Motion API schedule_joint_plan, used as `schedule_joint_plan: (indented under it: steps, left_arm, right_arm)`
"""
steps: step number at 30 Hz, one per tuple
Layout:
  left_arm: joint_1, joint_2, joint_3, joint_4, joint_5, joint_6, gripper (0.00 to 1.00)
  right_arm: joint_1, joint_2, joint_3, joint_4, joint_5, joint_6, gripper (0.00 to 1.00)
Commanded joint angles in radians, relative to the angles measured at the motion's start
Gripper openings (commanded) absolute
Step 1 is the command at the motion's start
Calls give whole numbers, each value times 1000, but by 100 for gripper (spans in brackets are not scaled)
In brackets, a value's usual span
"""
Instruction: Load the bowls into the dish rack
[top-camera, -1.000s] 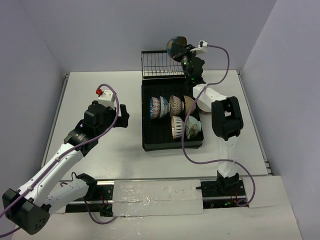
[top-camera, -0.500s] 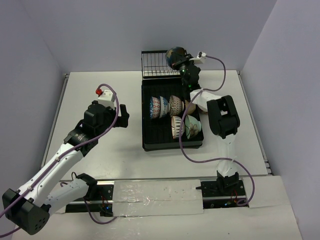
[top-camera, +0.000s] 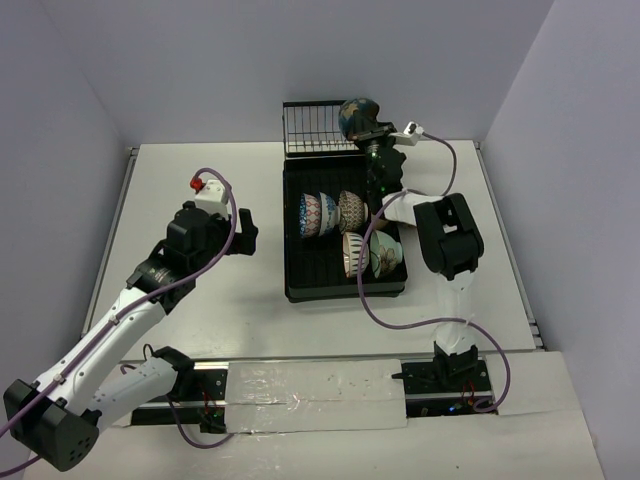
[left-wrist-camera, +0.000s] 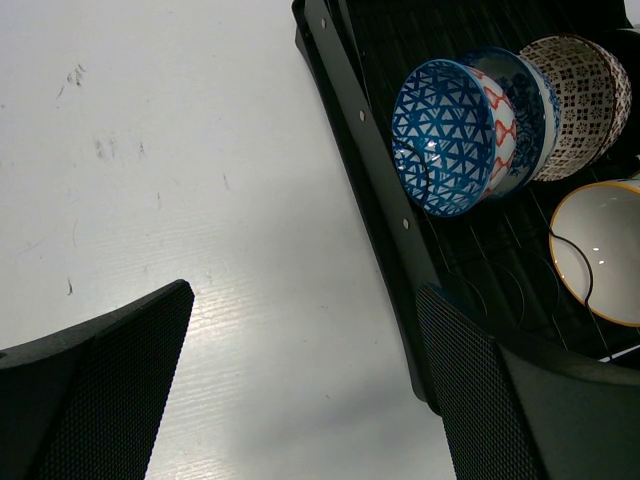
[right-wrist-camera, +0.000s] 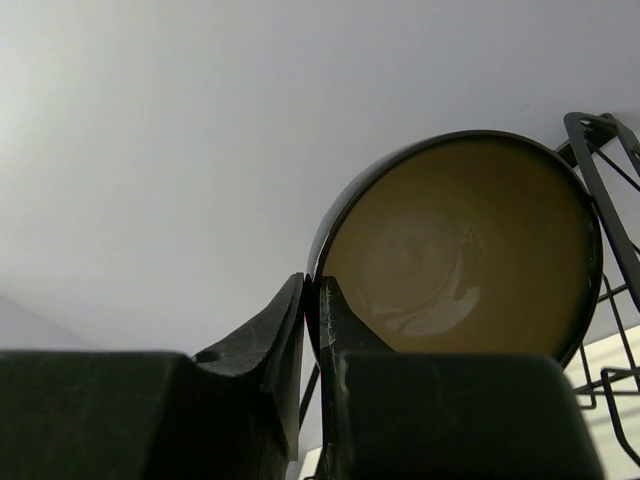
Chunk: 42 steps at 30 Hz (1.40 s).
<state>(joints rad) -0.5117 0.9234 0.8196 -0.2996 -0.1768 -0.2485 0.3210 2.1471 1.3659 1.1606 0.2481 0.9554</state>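
Observation:
My right gripper has the dark bowl to place. Next, I set it down in the wire basket straight (top-camera: 348, 130) beyond the brown-speckled bowl.
The black dish rack (top-camera: 296, 262) lies mid-table with its wire basket (top-camera: 312, 130) at the far end. Several bowls stand on edge in it: a blue-white one (top-camera: 310, 214), a brown-speckled one (top-camera: 351, 210), a pale green one (top-camera: 386, 256). My right gripper (top-camera: 369, 126) is shut on the rim of a dark bowl (top-camera: 357, 113) and holds it over the basket's right end. In the right wrist view the fingers (right-wrist-camera: 288, 330) pinch this bowl's black rim (right-wrist-camera: 460, 250), beside the basket wire (right-wrist-camera: 600, 170). My left gripper (top-camera: 246, 231) is open and empty over the table, left of the rack.
The left wrist view shows the rack's left wall (left-wrist-camera: 365, 165), the blue-white bowl (left-wrist-camera: 445, 135), the speckled bowl (left-wrist-camera: 578, 100) and a cream brown-rimmed bowl (left-wrist-camera: 600, 250). Grey walls stand close behind the basket. A purple cable (top-camera: 395, 318) hangs by the right arm.
My right gripper has come down towards the wire basket with the dark bowl, and its wrist has turned to the right. The left arm has not moved.

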Motion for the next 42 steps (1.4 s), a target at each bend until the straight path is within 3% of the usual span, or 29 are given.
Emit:
schedule_joint_plan:
  steps: [1,14,18,35,42]
  left_arm:
    - [6,-15,-8,27,17,14,99]
    - [9,-12,-7,24,16,12,99]
    - [7,-14,-7,25,20,14,99]
    - [9,-37,-13,25,2,18,99]
    - [9,-41,-14,24,-3,20,99]
  right_arm:
    - [27,-73,-59,59,-3,51,2]
    - [29,-92,-137,18,-6,174,9]
    - [39,-72,-78,-24,-29,207,0]
    - [70,49,211,-50,17,203,0]
    - [70,17,124,-21,72,221,0]
